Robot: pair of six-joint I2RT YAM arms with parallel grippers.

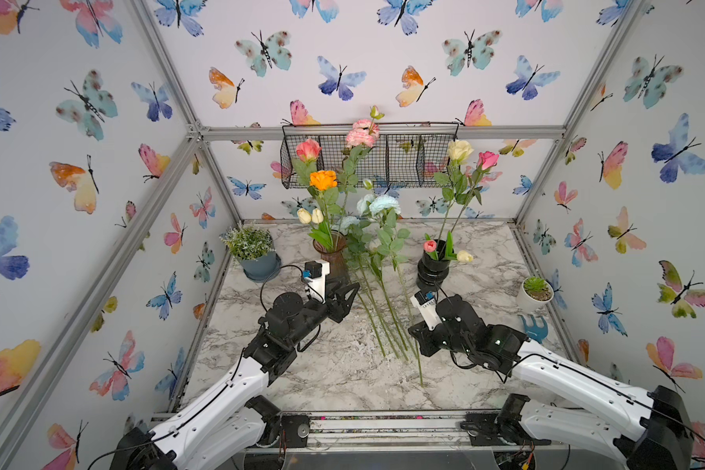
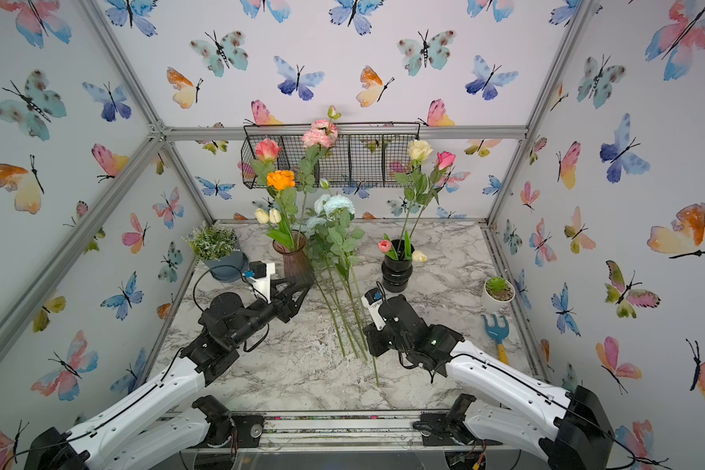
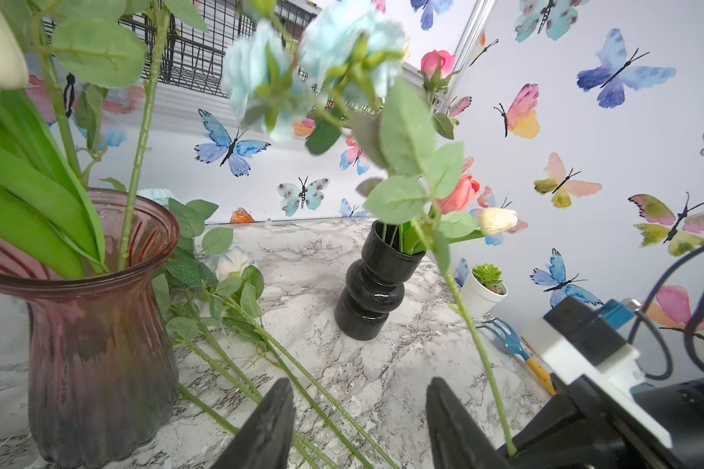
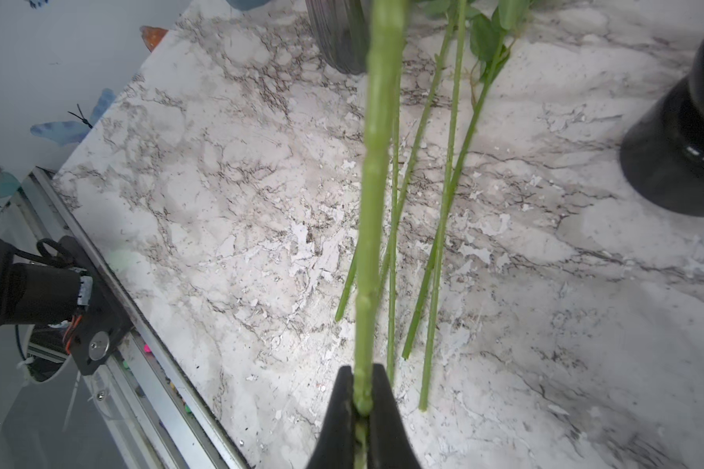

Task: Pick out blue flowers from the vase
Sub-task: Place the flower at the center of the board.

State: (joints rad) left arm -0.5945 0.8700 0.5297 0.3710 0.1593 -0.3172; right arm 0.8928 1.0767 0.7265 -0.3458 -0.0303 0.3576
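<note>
Next, my right gripper releases its blue flower on the marble (image 1: 410,302) (image 4: 535,204) between the black vase and the stems that are lying down.
The vase (image 1: 331,255) is ribbed reddish glass (image 3: 98,325) and holds orange, pink and white blooms. My right gripper (image 4: 362,390) is shut on the green stem (image 4: 376,162) of one of the blue flowers. That stem rises at a slant, with its pale aqua blooms (image 1: 383,205) (image 3: 342,52) high beside the vase. More blue flowers lie on the marble with stems side by side (image 1: 383,325) (image 4: 444,203), one a white rose tinged blue (image 3: 230,264). My left gripper (image 3: 360,422) stands open and empty left of those stems, in front of the vase (image 2: 298,260). Both top views show the right gripper (image 1: 415,331) (image 2: 369,333) low at the stems' ends.
A black vase (image 1: 432,272) with pink and cream flowers stands right of the lying stems. A leafy plant in a blue pot (image 1: 257,260) sits at the back left. At the right edge are a succulent in a white pot (image 1: 536,295) and a blue rake (image 2: 495,329). A wire basket (image 1: 383,158) hangs on the back wall.
</note>
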